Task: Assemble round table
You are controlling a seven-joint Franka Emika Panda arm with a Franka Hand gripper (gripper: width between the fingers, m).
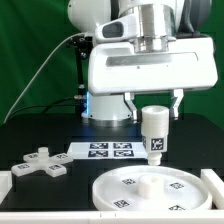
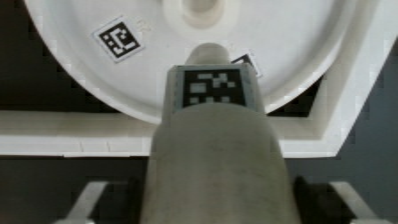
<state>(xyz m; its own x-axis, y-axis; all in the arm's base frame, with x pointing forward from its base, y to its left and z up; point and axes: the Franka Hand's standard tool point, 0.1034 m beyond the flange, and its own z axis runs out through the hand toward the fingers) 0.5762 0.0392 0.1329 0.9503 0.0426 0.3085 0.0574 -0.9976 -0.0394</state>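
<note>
Next, I let go of the white cylinder leg with my gripper on the raised part in the middle of the round disc (image 1: 151, 180) (image 2: 203, 9). The leg now hangs just above that disc.
My gripper (image 1: 153, 112) is shut on the white cylinder leg (image 1: 153, 134), holding it upright by its top end, a little above the table. The leg carries a tag and hangs just above the large rimmed round disc (image 1: 122, 201), which lies flat at the front with several tags and a raised hub (image 1: 145, 184) in its middle. In the wrist view the leg (image 2: 215, 140) fills the centre between my fingers (image 2: 87, 201), its free end over the disc (image 2: 89, 70) short of the hub (image 2: 201, 12). The cross-shaped foot piece (image 1: 40, 164) lies flat at the exterior view's left.
The marker board (image 1: 108, 151) lies flat on the black table behind the disc. A white raised wall (image 1: 213, 187) runs along the front and right of the disc; it also shows in the wrist view (image 2: 71, 143). A green backdrop stands behind the arm.
</note>
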